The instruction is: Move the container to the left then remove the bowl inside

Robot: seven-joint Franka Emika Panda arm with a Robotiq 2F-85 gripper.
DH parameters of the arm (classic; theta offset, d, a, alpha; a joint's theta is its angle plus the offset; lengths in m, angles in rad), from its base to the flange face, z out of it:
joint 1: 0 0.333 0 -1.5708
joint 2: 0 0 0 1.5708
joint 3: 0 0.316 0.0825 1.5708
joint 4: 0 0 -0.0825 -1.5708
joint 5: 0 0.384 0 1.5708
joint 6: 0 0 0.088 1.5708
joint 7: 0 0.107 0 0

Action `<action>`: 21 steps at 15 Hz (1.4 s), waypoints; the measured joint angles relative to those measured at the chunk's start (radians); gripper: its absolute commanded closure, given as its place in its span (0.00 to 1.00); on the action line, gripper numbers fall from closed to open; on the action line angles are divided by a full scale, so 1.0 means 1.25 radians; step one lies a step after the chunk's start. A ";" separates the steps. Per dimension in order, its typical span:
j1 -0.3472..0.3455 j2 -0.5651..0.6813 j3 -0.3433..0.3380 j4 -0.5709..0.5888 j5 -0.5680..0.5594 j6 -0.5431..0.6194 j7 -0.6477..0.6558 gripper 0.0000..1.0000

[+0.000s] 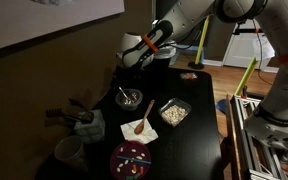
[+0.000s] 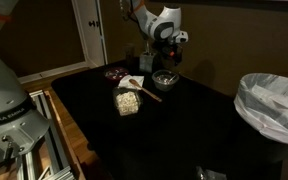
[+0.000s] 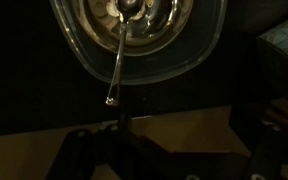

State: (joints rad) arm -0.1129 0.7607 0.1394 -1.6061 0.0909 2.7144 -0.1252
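I will lower my open gripper toward the clear container with the shiny metal bowl [image 1: 121,95] [image 3: 182,33] inside, because my fingers are still too high above it to grip anything.
The container [image 1: 129,97] is a small round clear dish on the dark table, also seen in an exterior view [image 2: 165,79]. A small dark bowl [image 1: 131,99] sits inside it. In the wrist view the container [image 3: 199,50] fills the top, with the bowl [image 3: 149,15] inside and a thin shiny utensil handle [image 3: 116,70] sticking out over the rim. My gripper [image 1: 134,66] hangs above the container, apart from it, in both exterior views [image 2: 167,55]. In the wrist view its dark fingers stand wide apart at the bottom [image 3: 174,155], holding nothing.
A square clear dish of light food [image 1: 174,112] and a white napkin with a wooden spoon [image 1: 139,128] lie near the container. A maroon plate [image 1: 131,158] and a white ribbed tub [image 1: 69,152] stand nearer the table's end. A bin with a white bag [image 2: 274,105] stands beside the table.
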 measured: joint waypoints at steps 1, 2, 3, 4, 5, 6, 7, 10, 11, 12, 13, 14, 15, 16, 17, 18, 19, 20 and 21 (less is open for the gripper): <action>0.000 0.002 0.000 0.003 0.000 0.000 0.000 0.00; 0.000 0.006 -0.001 0.007 0.000 0.000 0.000 0.00; 0.000 0.007 -0.002 0.007 0.000 0.000 0.000 0.00; 0.006 0.007 -0.011 0.008 -0.001 0.000 0.012 0.00; 0.018 0.009 -0.031 0.008 -0.002 0.000 0.035 0.00; 0.030 0.013 -0.053 0.008 -0.002 -0.001 0.060 0.00; 0.039 0.019 -0.070 0.008 -0.002 -0.005 0.082 0.00; 0.049 0.044 -0.093 0.007 -0.001 -0.029 0.125 0.00; 0.049 0.049 -0.091 0.007 0.002 -0.035 0.129 0.00; 0.045 0.051 -0.084 0.007 0.007 -0.041 0.129 0.00; 0.040 0.052 -0.074 0.007 0.014 -0.045 0.128 0.00; 0.034 0.051 -0.063 0.007 0.020 -0.054 0.127 0.00; 0.032 0.049 -0.059 0.007 0.023 -0.065 0.127 0.00; 0.034 0.048 -0.062 0.008 0.023 -0.079 0.132 0.00; 0.039 0.048 -0.073 0.009 0.019 -0.094 0.138 0.00; 0.042 0.048 -0.077 0.008 0.019 -0.096 0.139 0.00; 0.041 0.048 -0.077 0.009 0.019 -0.096 0.139 0.00; 0.041 0.048 -0.077 0.009 0.019 -0.096 0.139 0.00; 0.042 0.048 -0.077 0.009 0.019 -0.096 0.139 0.00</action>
State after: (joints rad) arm -0.0608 0.8204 0.0437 -1.5947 0.1147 2.5940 0.0480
